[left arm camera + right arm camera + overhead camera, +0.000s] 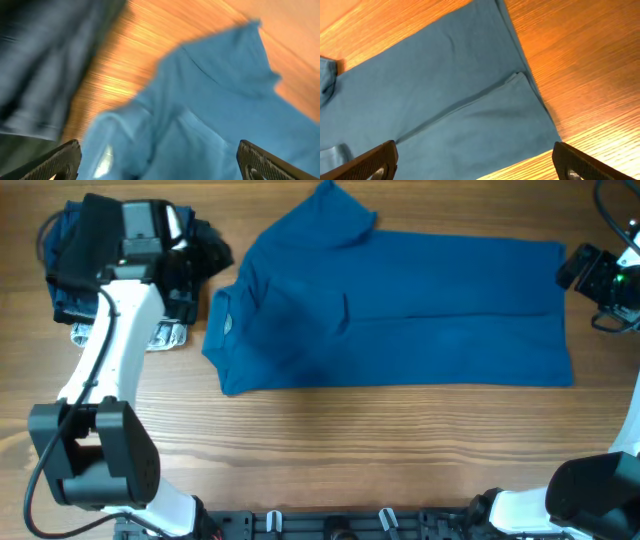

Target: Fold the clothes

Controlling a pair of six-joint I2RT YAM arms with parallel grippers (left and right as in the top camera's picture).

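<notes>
My left gripper is set to move next. It should close on the way and go down, fingers shut, to the base of the back sleeve (pixel 302 247) (pixel 207 76) on the medium-blue T-shirt.
The medium-blue T-shirt (pixel 400 310) lies on the wooden table, folded lengthwise, with its neck and small label (pixel 226 323) at the left and one sleeve (pixel 335 210) sticking out at the back. My left gripper (pixel 197 275) hovers just left of the collar, open and empty. The blurred left wrist view shows the shirt (pixel 210 110) and its label between my spread fingers (pixel 159 146). My right gripper (pixel 577 268) is at the shirt's right hem, open and empty. The right wrist view shows the hem corner (pixel 470 110) under my fingers (pixel 475 146).
A pile of folded garments sits at the back left under my left arm: dark navy (pixel 68 275), black (pixel 212 250) and light grey speckled (pixel 165 337). The dark pile also shows in the left wrist view (pixel 40 65). The arm bases stand at the front edge.
</notes>
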